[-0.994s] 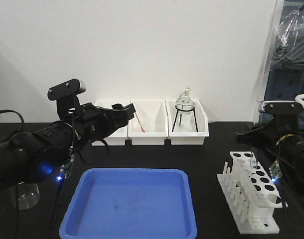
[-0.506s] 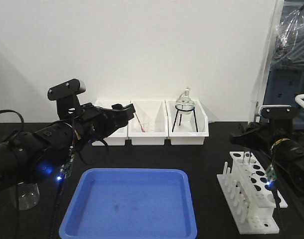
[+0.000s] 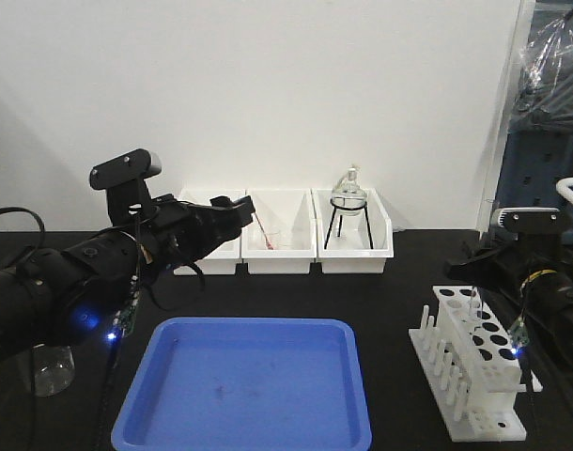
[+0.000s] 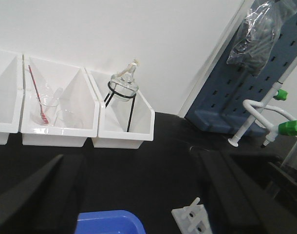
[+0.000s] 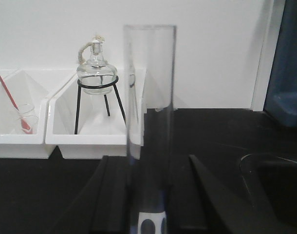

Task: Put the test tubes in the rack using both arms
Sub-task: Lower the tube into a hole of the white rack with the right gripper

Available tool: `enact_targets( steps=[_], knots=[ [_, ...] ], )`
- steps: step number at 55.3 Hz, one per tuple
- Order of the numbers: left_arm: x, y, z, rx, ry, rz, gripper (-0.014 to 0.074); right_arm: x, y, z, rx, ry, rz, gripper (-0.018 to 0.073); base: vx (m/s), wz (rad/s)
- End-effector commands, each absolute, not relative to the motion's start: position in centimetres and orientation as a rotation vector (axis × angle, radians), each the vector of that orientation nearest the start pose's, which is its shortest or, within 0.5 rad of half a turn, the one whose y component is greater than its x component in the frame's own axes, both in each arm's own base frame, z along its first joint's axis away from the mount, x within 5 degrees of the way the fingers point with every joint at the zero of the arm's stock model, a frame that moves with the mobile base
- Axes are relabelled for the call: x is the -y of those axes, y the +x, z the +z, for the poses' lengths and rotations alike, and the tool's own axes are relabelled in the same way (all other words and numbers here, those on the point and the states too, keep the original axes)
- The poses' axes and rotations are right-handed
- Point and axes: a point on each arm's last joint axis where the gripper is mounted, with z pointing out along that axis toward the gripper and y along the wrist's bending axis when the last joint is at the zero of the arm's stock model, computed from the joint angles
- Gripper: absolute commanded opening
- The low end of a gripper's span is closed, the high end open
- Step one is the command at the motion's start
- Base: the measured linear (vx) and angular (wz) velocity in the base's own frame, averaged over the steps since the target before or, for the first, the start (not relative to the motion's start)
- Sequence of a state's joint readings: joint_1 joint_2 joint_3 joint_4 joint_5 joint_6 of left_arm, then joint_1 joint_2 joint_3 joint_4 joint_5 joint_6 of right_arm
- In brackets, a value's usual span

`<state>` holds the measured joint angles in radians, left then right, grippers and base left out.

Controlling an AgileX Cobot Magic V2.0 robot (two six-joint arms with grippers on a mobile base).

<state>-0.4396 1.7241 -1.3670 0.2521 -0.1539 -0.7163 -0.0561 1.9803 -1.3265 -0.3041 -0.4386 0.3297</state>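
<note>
Next, my right gripper lets go of the clear test tube in a middle hole (image 3: 464,322) next to the pegs of the white rack.
The white rack (image 3: 474,371) stands at the right of the black table; one corner of the rack (image 4: 190,218) shows in the left wrist view. A clear test tube (image 3: 475,303) stands upright over the rack's far end, its lower end at the top plate. My right gripper (image 3: 476,274) is shut on it. In the right wrist view the test tube (image 5: 149,112) rises between both black fingers (image 5: 114,195), with a bit of the rack (image 5: 151,223) below. My left gripper (image 3: 232,209) hovers open and empty in front of the white bins, its wide gap (image 4: 134,161) over bare table.
Three white bins (image 3: 282,258) line the back wall, holding a small beaker with a pink rod (image 3: 266,235) and a glass lamp on a black tripod (image 3: 348,202). A blue tray (image 3: 249,376) lies front centre. A clear beaker (image 3: 50,368) sits far left.
The right gripper shifted slightly left, then came back right and a little lower over the rack's far end. The left arm has not moved.
</note>
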Motion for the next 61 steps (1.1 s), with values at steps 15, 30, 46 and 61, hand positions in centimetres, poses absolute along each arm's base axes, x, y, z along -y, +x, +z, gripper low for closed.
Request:
enact_targets(
  steps=[15, 30, 46, 61],
  knots=[
    [17.9, 36.6, 38.0, -1.587, 0.014, -0.768, 0.0575, 1.4, 46.2, 26.6, -1.567, 0.002, 0.155, -0.0011, 0.0, 0.0],
    [17.9, 36.6, 38.0, -1.587, 0.014, -0.768, 0.0575, 1.4, 46.4, 25.9, -1.588, 0.0, 0.149, -0.0011, 0.0, 0.0],
    [17.9, 36.6, 38.0, -1.587, 0.014, -0.768, 0.0575, 1.2, 47.4, 22.8, -1.568, -0.012, 0.183, -0.0011, 0.0, 0.0],
    [17.9, 36.6, 38.0, -1.587, 0.014, -0.768, 0.0575, 1.1, 47.9, 20.7, -1.542, -0.025, 0.206, -0.0011, 0.0, 0.0]
  ],
)
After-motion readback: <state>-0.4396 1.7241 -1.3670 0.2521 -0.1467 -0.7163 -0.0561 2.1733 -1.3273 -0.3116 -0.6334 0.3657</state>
